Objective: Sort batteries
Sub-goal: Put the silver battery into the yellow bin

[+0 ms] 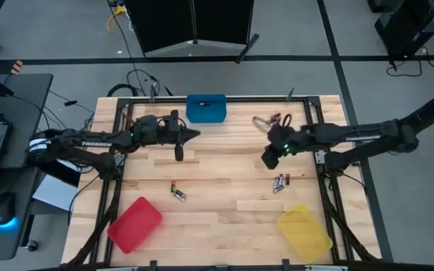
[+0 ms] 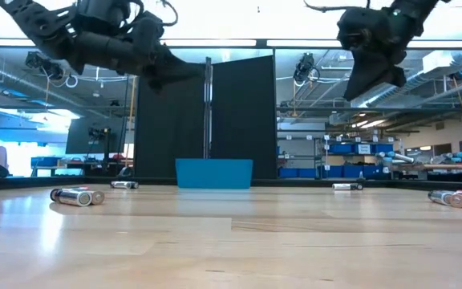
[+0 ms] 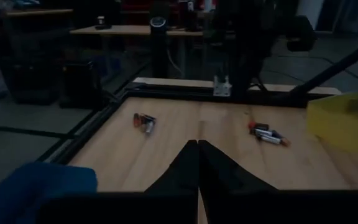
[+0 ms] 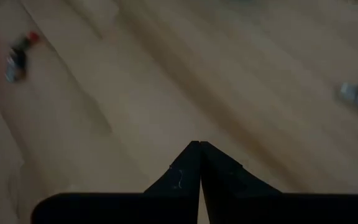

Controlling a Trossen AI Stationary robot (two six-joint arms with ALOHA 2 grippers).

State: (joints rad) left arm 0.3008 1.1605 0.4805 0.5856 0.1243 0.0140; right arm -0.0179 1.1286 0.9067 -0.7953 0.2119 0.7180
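Note:
The robot's right gripper should next go to the battery group near the yellow bin and close on the middle of a silver-and-black battery [image 1: 281, 181].
Two batteries [image 1: 177, 193] lie on the wooden table left of centre, also in the low view [image 2: 77, 195]. A second small group of batteries [image 1: 280, 181] lies right of centre, near the yellow bin [image 1: 304, 231]. More silvery pieces [image 1: 262, 122] lie at the far right. My left gripper [image 1: 194, 134] is shut and empty, held above the table beside the blue bin [image 1: 206, 108]; its fingers meet in the left wrist view [image 3: 197, 143]. My right gripper [image 1: 267, 162] is shut and empty, held above the table just beyond the right group; its wrist view [image 4: 199, 145] shows the fingers closed.
A red bin [image 1: 135, 224] stands at the near left, the yellow bin at the near right, and the blue bin at the middle of the far edge [image 2: 213, 172]. A black frame [image 1: 319, 135] borders the table. Bare wood [image 1: 224, 173] lies between the two arms.

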